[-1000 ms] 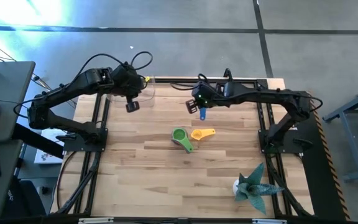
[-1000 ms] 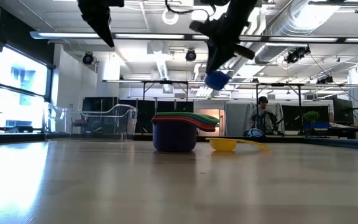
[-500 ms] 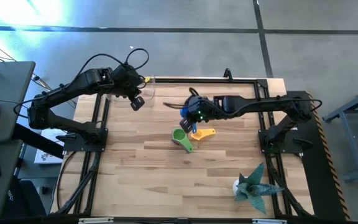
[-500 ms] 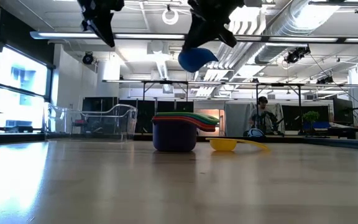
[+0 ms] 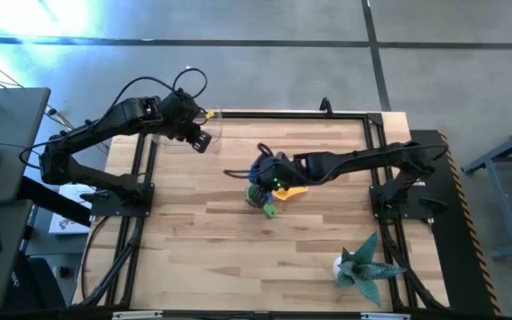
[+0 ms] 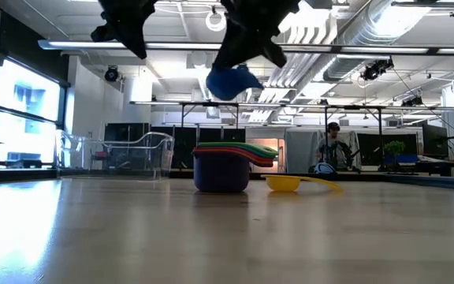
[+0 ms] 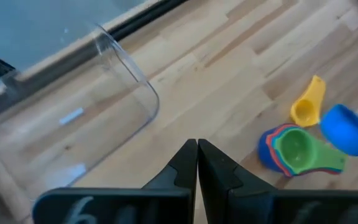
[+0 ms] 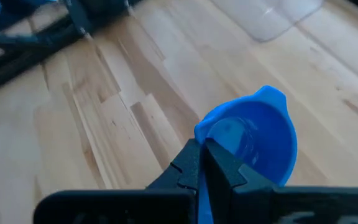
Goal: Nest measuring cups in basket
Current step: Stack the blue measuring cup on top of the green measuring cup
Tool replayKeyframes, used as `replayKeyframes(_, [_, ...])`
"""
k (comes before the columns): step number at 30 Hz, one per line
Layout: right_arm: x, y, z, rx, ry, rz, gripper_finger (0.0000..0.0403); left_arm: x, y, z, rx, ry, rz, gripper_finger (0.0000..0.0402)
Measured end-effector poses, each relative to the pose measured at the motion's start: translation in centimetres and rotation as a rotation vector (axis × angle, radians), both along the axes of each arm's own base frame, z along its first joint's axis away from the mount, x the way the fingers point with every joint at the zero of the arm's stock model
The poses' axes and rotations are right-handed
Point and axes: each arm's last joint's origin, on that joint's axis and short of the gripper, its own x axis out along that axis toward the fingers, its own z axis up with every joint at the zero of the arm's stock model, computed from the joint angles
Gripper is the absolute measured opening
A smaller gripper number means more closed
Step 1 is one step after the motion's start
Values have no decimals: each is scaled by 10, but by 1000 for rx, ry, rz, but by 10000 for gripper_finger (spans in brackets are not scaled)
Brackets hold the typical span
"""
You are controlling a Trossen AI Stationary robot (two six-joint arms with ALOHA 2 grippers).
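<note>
Next, I set the blue cup down inside the green cup of the nest (image 5: 256, 196) with my right gripper.
A nest of several measuring cups (image 5: 261, 197) (image 6: 222, 166) (image 7: 289, 152) stands on its base mid-table, purple outermost, green innermost. The yellow cup (image 5: 292, 189) (image 6: 286, 183) lies on the table just to its right. The clear basket (image 5: 204, 124) (image 6: 124, 154) (image 7: 73, 118) rests on its base at the far-left edge. My right gripper (image 5: 265, 171) (image 8: 201, 163) hangs above the nest, shut on the blue cup (image 6: 228, 81) (image 8: 253, 140). My left gripper (image 5: 200, 140) (image 7: 197, 155) hovers shut and empty beside the basket. My right gripper pinches the blue cup between its two fingers by the handle, close to the bowl; part of the handle shows between (image 8: 207, 134) the fingers. The bowl juts out beyond the fingertips with its open side toward the wrist camera. The cup is lifted clear, well above the nest (image 6: 222, 166).
A spiky teal plant figure (image 5: 363, 267) stands at the near-right corner. Black frame rails (image 5: 140, 178) (image 5: 380, 169) run along the left and right sides. Bare wood lies between the basket and the nest and across the near half of the table.
My right gripper has carried the blue cup from the far middle of the table toward the near-left, from beyond the yellow cup to above the nest. It has stayed shut on the cup. My left gripper has turned nearly in place, beside the basket.
</note>
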Motion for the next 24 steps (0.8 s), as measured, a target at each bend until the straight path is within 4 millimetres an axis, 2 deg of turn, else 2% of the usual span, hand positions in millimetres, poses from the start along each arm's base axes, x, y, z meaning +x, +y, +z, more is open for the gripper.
replayKeyframes(17, [22,9,-54,18,144,63,0,4,-9,0,-49,-30,9,3])
replayKeyframes(24, [23,14,-57,20,153,67,0,5,-13,0,-51,-31,-6,3])
